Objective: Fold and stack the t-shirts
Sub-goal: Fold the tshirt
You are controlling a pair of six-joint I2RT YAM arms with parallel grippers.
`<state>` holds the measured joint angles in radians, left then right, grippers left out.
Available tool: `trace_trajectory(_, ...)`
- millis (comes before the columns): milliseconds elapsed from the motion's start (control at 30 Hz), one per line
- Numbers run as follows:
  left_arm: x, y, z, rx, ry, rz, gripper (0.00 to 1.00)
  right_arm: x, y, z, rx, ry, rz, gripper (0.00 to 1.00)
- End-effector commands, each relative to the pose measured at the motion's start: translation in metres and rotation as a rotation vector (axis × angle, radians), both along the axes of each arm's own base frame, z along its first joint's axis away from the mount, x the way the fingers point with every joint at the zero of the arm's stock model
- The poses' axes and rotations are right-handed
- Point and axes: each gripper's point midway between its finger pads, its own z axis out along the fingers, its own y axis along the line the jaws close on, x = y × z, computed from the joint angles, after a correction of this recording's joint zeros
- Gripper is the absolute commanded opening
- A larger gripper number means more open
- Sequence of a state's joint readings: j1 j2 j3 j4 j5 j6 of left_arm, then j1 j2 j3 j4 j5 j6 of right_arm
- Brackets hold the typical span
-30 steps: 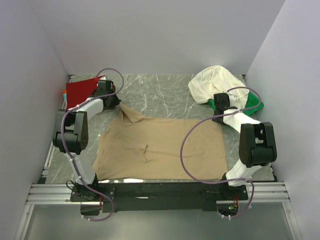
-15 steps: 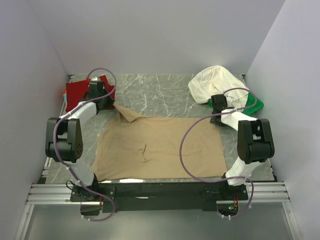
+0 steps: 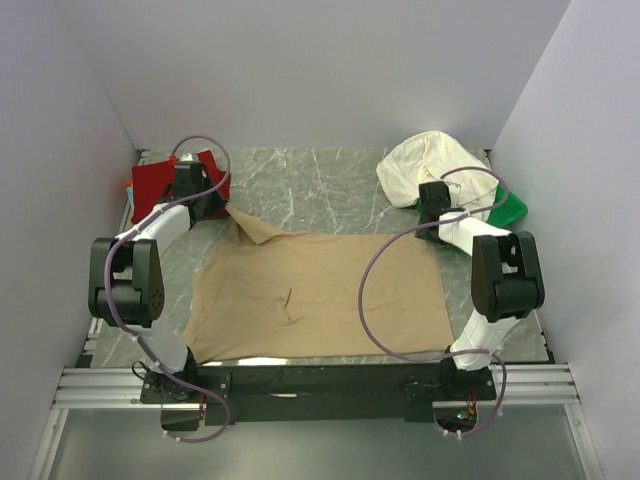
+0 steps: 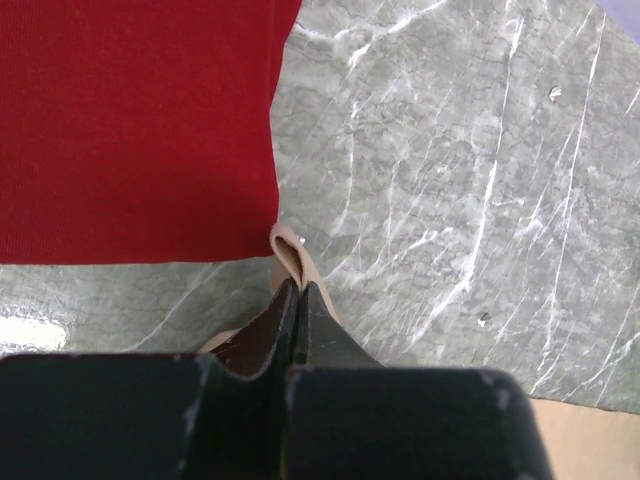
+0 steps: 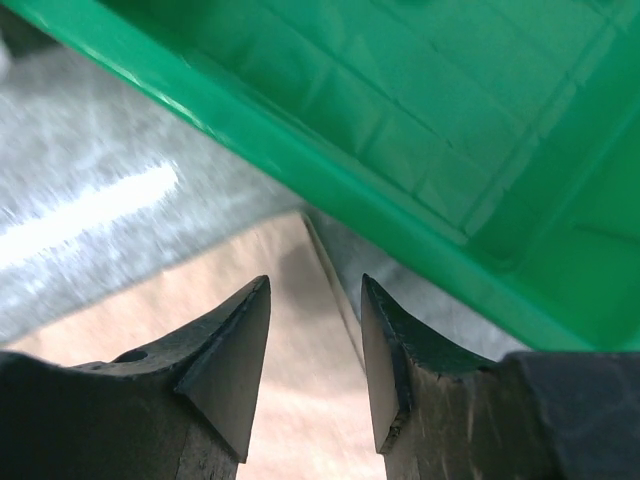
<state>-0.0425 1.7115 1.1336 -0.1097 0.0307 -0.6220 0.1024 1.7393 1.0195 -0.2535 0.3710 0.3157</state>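
Observation:
The tan t-shirt's corner lies loose beside the green tray, so my right gripper will pinch that corner (image 5: pixel 312 268) before both grippers fold the tan t-shirt.
A tan-beige t-shirt (image 3: pixel 320 295) lies spread flat in the middle of the table. My left gripper (image 3: pixel 222 208) is shut on its far left corner, and the pinched fold of tan cloth (image 4: pixel 290 250) shows between the fingertips of the left gripper (image 4: pixel 297 285). Just beyond lies the deep red t-shirt (image 3: pixel 155 180) (image 4: pixel 130 120), flat. My right gripper (image 3: pixel 432 226) (image 5: pixel 315 285) stands open over the tan shirt's far right corner (image 5: pixel 300 225), holding nothing. A cream-white t-shirt (image 3: pixel 435 165) is bunched at the far right.
A green plastic tray (image 3: pixel 510 208) (image 5: pixel 450 130) sits under and beside the cream shirt, close to the right gripper's fingers. A sliver of orange cloth (image 3: pixel 129 186) peeks out left of the red shirt. Grey walls close in the marble table (image 3: pixel 330 185) on three sides.
The left gripper has drawn the tan shirt's corner a little toward the far left, near the red shirt. The right gripper's jaws have drawn closer together over the far right corner.

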Motion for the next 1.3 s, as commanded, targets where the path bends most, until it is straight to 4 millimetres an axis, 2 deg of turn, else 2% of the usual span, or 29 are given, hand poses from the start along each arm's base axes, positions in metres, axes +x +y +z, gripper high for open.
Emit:
trace_trajectory(0,0.006,0.0,0.021,-0.006,-0.065,-0.009,0.0,0.022,0.005,0.01,0.003,-0.038,0.025,0.48)
trace_trajectory(200,0.006,0.001,0.021,0.001,-0.064,-0.008,0.0,0.031,0.011,0.003,0.018,-0.014,0.055,0.48)
trace_trajectory(367,0.006,0.0,0.021,-0.001,-0.067,-0.01,0.0,0.027,0.008,-0.002,0.012,0.0,0.048,0.47)
trace_trajectory(500,0.006,0.0,0.02,-0.006,-0.062,-0.015,0.0,0.016,0.002,-0.011,-0.014,0.05,0.038,0.46)
trace_trajectory(567,0.007,0.0,0.022,-0.006,-0.068,-0.013,0.0,0.014,0.002,-0.016,-0.016,0.065,0.036,0.4)
trace_trajectory(633,0.007,0.0,0.02,-0.004,-0.064,-0.012,0.0,0.013,0.001,-0.018,-0.016,0.076,0.04,0.38)
trace_trajectory(900,0.007,0.0,0.019,-0.007,-0.059,-0.018,0.0,0.012,0.0,-0.023,-0.011,0.094,0.039,0.2)
trace_trajectory(933,0.007,-0.001,0.02,-0.009,-0.062,-0.017,0.0,0.013,0.0,-0.022,-0.012,0.09,0.04,0.15)
trace_trajectory(967,0.007,-0.001,0.02,-0.01,-0.062,-0.019,0.0,0.013,-0.001,-0.022,-0.013,0.092,0.036,0.05)
trace_trajectory(1000,0.007,-0.001,0.021,-0.011,-0.065,-0.019,0.0,0.013,-0.001,-0.022,-0.014,0.092,0.036,0.0)
trace_trajectory(1267,0.005,-0.004,0.03,-0.026,-0.079,-0.031,0.0,0.014,0.008,0.002,0.017,0.013,0.046,0.0)
